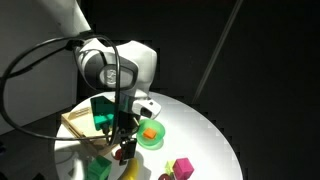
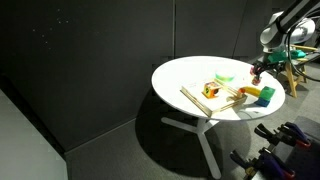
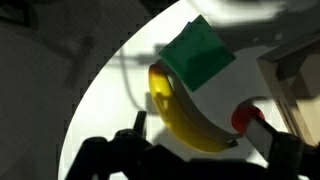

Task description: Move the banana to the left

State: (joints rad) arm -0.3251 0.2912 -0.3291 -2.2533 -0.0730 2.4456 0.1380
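I should close my gripper around the middle of the yellow banana (image 1: 130, 172) (image 3: 183, 126), between the banana's end near the green cube and its end near the red ball.
The yellow curved banana (image 3: 183, 118) lies on the white round table (image 3: 105, 100), just below the green cube (image 3: 198, 50) in the wrist view. A small red ball (image 3: 244, 116) sits at the banana's right end. My gripper (image 3: 205, 138) is open, hovering well above the banana, with nothing held. In both exterior views the gripper (image 1: 125, 148) (image 2: 257, 72) hangs over the table near the banana (image 1: 130, 171) (image 2: 250, 92) and the green cube (image 1: 103, 113) (image 2: 267, 97).
A green plate (image 1: 152, 140) with an orange piece stands beside the gripper. A pink cube (image 1: 182, 167) lies nearer the table's front edge. A wooden tray with an orange toy in it lies on the table. The surroundings are dark.
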